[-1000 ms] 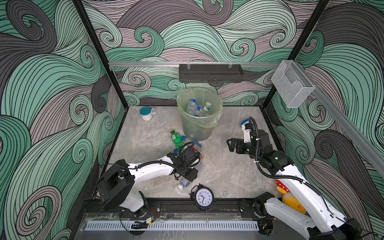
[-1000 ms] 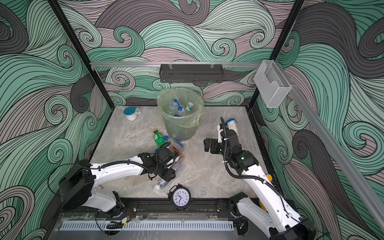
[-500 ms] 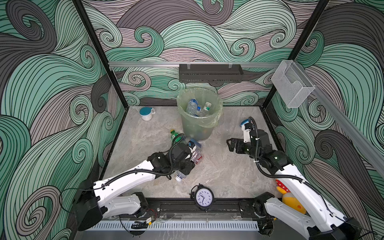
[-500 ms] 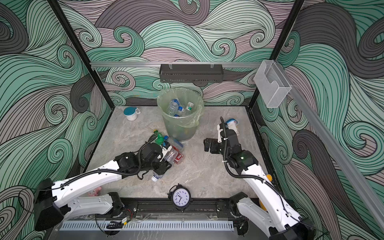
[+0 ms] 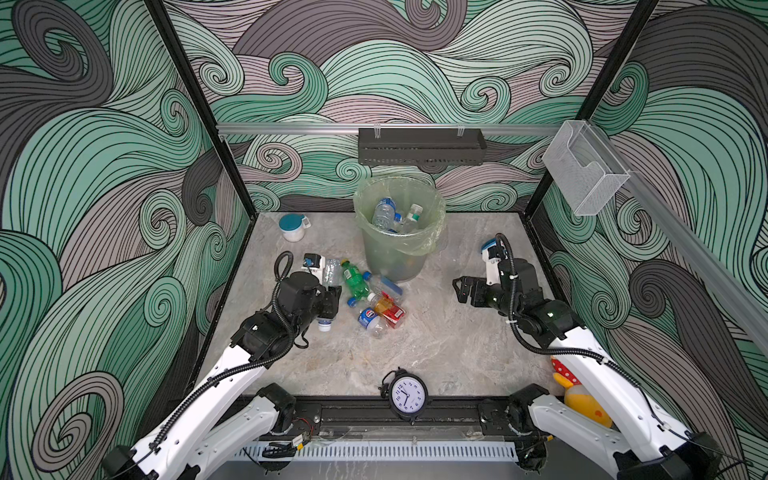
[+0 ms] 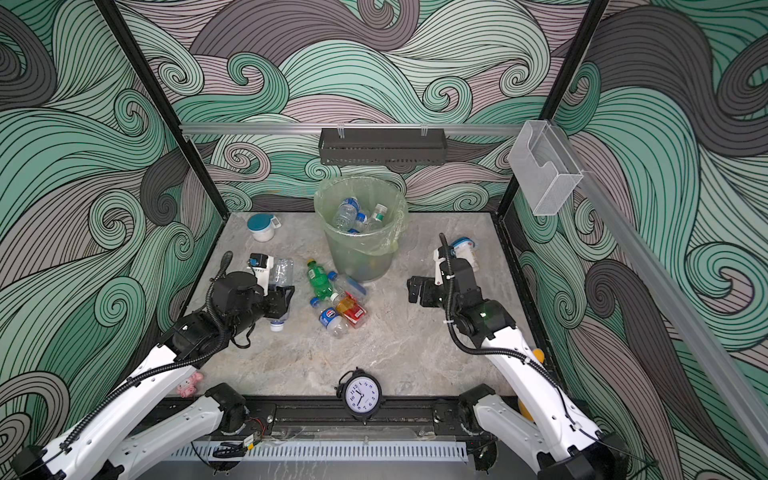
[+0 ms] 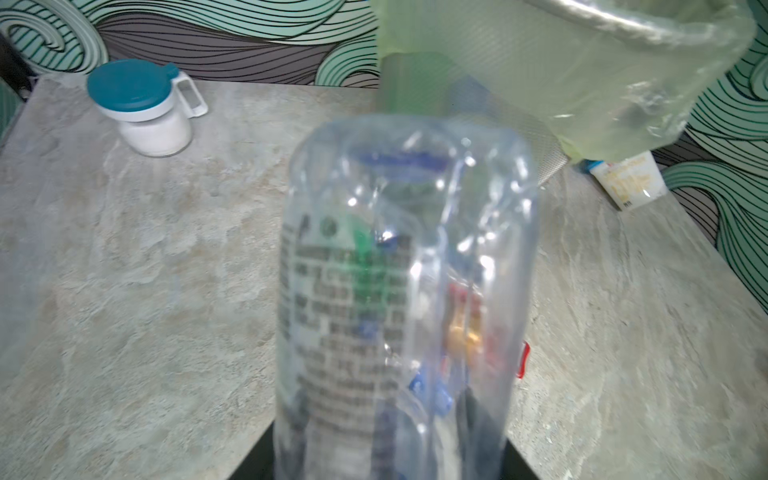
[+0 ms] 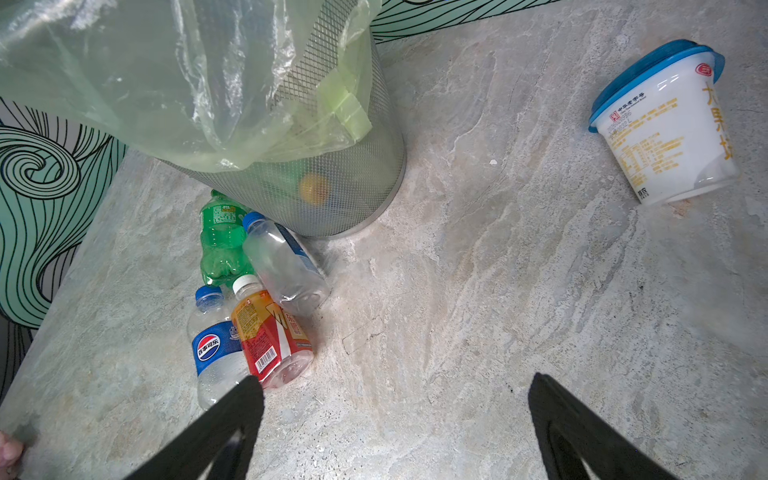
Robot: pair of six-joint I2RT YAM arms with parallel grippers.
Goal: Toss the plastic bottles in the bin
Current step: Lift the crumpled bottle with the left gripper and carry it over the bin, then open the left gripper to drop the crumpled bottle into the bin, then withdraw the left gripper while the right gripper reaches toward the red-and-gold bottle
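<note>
The robot's right gripper will next move to the red-labelled amber bottle and close on the bottle's lower end (image 5: pixel 395 315) (image 8: pixel 280 357), away from the bottle's white cap.
My left gripper (image 5: pixel 330 299) (image 6: pixel 284 301) is shut on a clear plastic bottle (image 5: pixel 332 270) with a pale cap, left of the pile. In the left wrist view that bottle (image 7: pixel 407 291) fills the middle and hides the jaws. The bin (image 5: pixel 395 253) (image 6: pixel 357 257) (image 7: pixel 540 75) (image 8: pixel 332 187), lined with a pale green bag, holds several bottles. At its foot lie a green bottle (image 5: pixel 355 280) (image 8: pixel 220 241), a clear blue-labelled one (image 5: pixel 384 286) (image 8: pixel 282 266), a red-labelled amber one (image 5: pixel 388 309) (image 8: pixel 270 332) and a Pepsi one (image 5: pixel 370 320) (image 8: pixel 216 353). My right gripper (image 5: pixel 461 289) (image 8: pixel 395 384) hangs open and empty to the right of them.
A white teal-lidded cup (image 5: pixel 293 226) (image 7: pixel 145 108) stands at the back left. A white blue-lidded tub (image 8: pixel 665 124) (image 6: pixel 465 249) lies behind my right arm. A clock (image 5: pixel 408 395) stands at the front edge, a yellow toy (image 5: pixel 582 399) at the front right, a pink toy (image 6: pixel 189 382) at the front left.
My left gripper has drawn back to the left, away from the pile, carrying the clear bottle with it. The right arm has not moved.
</note>
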